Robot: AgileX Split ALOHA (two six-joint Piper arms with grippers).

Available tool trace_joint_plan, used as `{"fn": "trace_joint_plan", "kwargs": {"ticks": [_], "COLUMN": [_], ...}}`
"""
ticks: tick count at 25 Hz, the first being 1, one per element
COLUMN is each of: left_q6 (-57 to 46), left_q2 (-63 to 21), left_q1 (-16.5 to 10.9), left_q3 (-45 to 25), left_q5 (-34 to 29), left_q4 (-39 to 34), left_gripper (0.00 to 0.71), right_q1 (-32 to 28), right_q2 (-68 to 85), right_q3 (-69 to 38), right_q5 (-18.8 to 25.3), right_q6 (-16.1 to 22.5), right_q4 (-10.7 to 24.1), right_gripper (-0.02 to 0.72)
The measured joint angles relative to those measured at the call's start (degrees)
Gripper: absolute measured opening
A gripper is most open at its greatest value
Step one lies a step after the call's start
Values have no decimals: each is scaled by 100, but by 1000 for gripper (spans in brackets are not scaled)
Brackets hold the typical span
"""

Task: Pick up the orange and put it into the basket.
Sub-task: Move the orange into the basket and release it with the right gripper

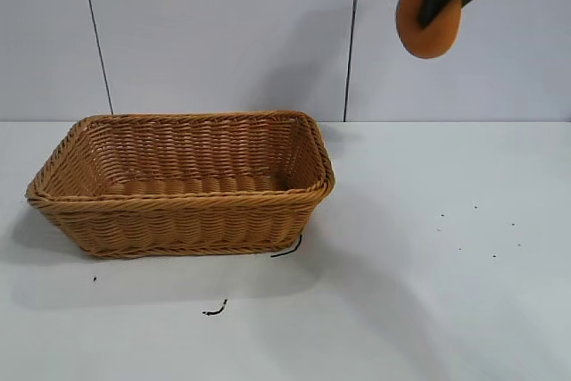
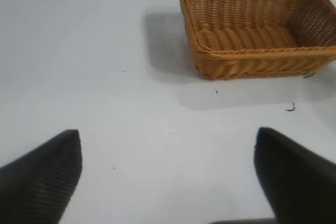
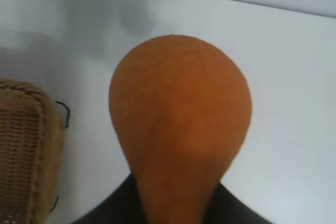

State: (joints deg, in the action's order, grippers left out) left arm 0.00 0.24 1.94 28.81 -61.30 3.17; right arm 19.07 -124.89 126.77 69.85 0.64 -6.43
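Observation:
The robot's right gripper will set the orange down on the basket's bottom near the middle of its front rim (image 1: 213, 175).
My right gripper (image 1: 439, 2) is shut on the orange (image 1: 428, 24), a pear-shaped matte orange fruit, and holds it high above the table at the top right, to the right of the basket. In the right wrist view the orange (image 3: 178, 124) fills the middle and hides part of the jaws. The basket (image 1: 183, 216), tan woven wicker with a braided rim, stands on the white table at the left and has nothing in it; it shows in the left wrist view (image 2: 257, 56) and at the edge of the right wrist view (image 3: 26, 150). My left gripper (image 2: 168, 177) is open and empty over bare table, away from the basket.
The white table (image 1: 428, 292) extends to the right of and in front of the basket. A few small dark scraps (image 1: 214, 310) lie in front of the basket. A tiled wall (image 1: 223, 33) stands behind.

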Motion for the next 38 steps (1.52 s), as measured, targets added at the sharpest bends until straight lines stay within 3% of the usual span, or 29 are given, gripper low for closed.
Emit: {"fn": "trace_joint_plan", "kwargs": {"ticks": [4, 11, 22, 24, 28, 29, 32, 35, 38], "left_q6": [0, 0, 0, 0, 0, 0, 0, 0, 0], "left_q2": [0, 0, 0, 0, 0, 0, 0, 0, 0], "left_q1": [0, 0, 0, 0, 0, 0, 0, 0, 0], "left_q3": [0, 0, 0, 0, 0, 0, 0, 0, 0], "left_q5": [0, 5, 5, 5, 5, 5, 5, 5, 5], "left_q4": [0, 0, 0, 0, 0, 0, 0, 0, 0], "left_gripper": [639, 639, 639, 639, 639, 639, 639, 639, 639], "right_q1": [437, 1318, 1561, 1561, 1561, 1561, 1561, 1541, 1392], "right_q2": [-101, -776, -1766, -1766, -1701, -1664, -1538, -1449, -1378], "right_q3": [0, 0, 0, 0, 19, 62, 306, 743, 1032], "right_q5": [-30, -571, -796, -807, -768, -697, -408, -91, -44], "right_q6": [27, 90, 175, 180, 180, 180, 180, 301, 445], "right_q4": [0, -19, -145, -145, -145, -145, -67, 210, 455], "right_gripper": [69, 69, 78, 166, 543, 604, 673, 688, 690]}}
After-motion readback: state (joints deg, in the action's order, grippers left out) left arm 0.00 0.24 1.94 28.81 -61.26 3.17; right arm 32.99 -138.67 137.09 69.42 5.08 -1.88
